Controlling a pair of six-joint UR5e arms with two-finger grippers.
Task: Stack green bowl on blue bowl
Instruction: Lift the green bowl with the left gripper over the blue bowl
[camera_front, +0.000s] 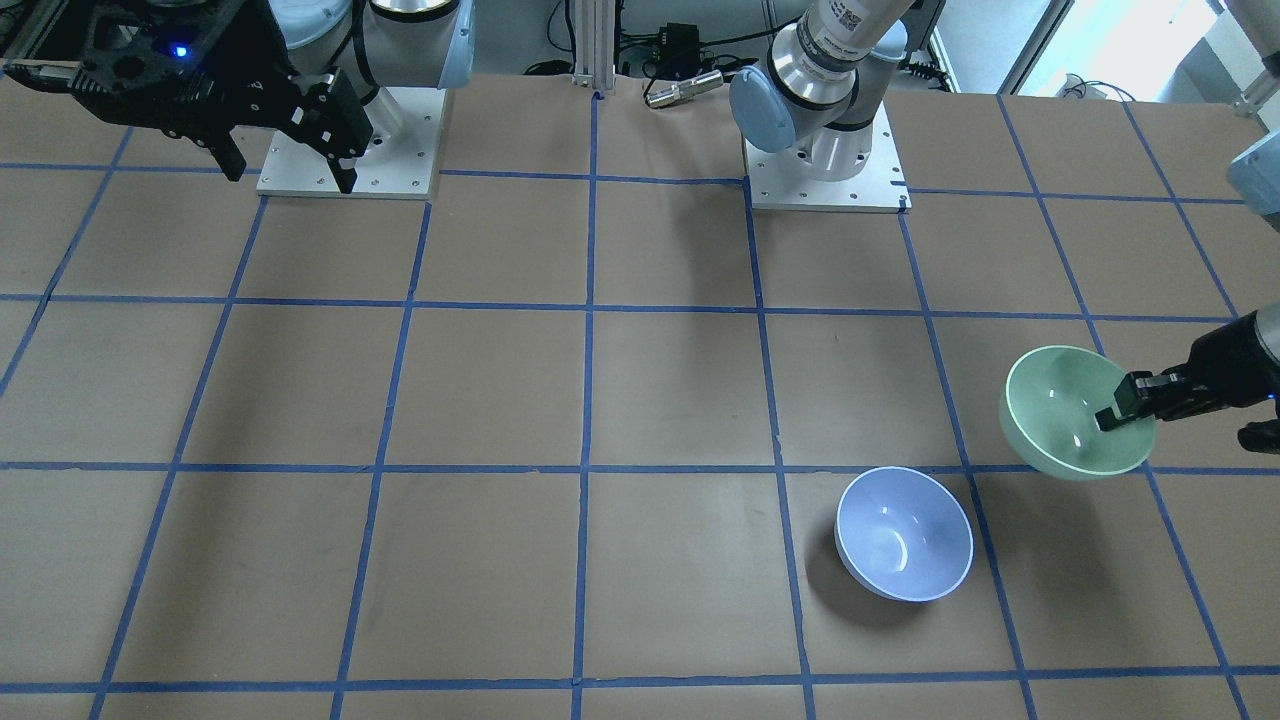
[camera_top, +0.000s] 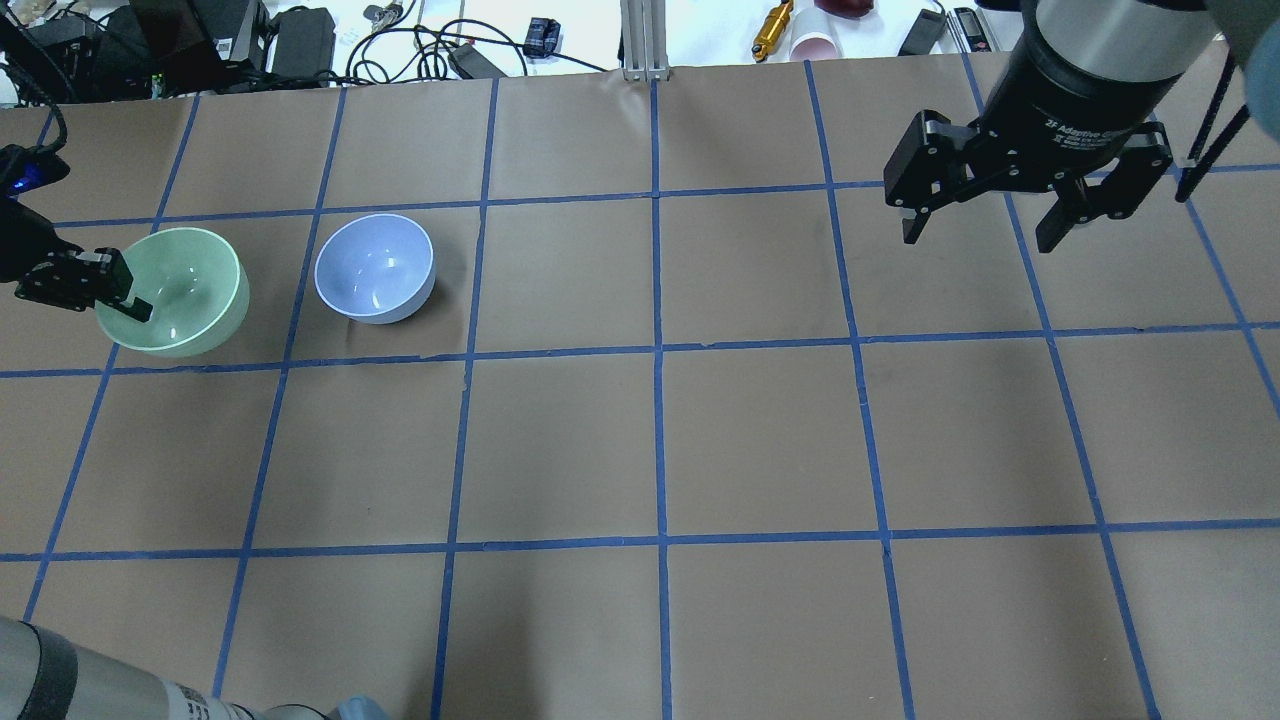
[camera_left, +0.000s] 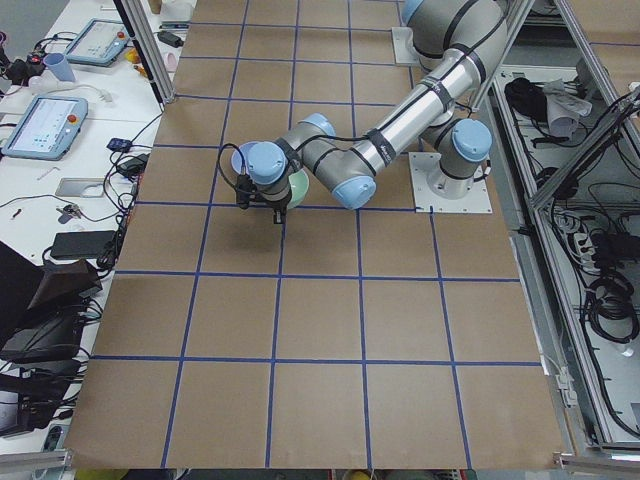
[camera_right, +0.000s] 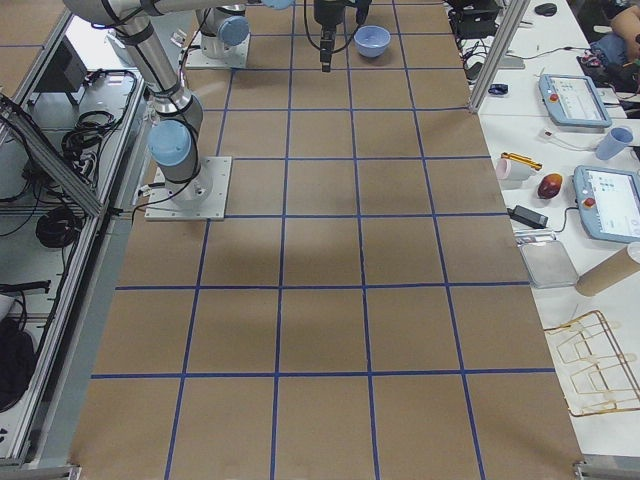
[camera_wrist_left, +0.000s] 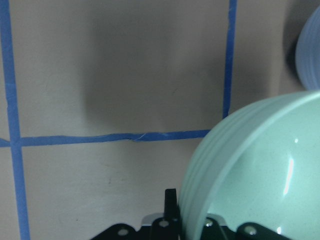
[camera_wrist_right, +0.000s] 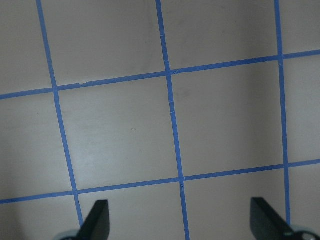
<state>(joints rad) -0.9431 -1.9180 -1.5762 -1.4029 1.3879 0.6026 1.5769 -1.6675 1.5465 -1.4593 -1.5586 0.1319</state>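
Next, my left gripper lets go of the green bowl inside the empty blue bowl (camera_front: 912, 534), with its base nested in the hollow.
The green bowl (camera_front: 1065, 420) hangs tilted, well above the table and higher than the blue bowl, to the left of the blue bowl (camera_top: 375, 268) in the overhead view (camera_top: 185, 290). My left gripper (camera_front: 1122, 408) is shut on its rim, with one finger inside the bowl (camera_top: 128, 300). In the left wrist view the green bowl (camera_wrist_left: 260, 175) fills the lower right, with the blue bowl's edge (camera_wrist_left: 310, 50) beyond it. The blue bowl (camera_front: 905, 535) stands upright and empty on the table, apart from the green bowl. My right gripper (camera_top: 978, 238) is open and empty, high over the far right of the table (camera_wrist_right: 182, 222).
The brown table (camera_top: 660, 440) carries a grid of blue tape. The two arm bases (camera_front: 350, 140) (camera_front: 825, 165) stand at the robot's side. Cables, an orange tool (camera_top: 772, 28) and a pink cup (camera_top: 815, 45) lie beyond the far edge.
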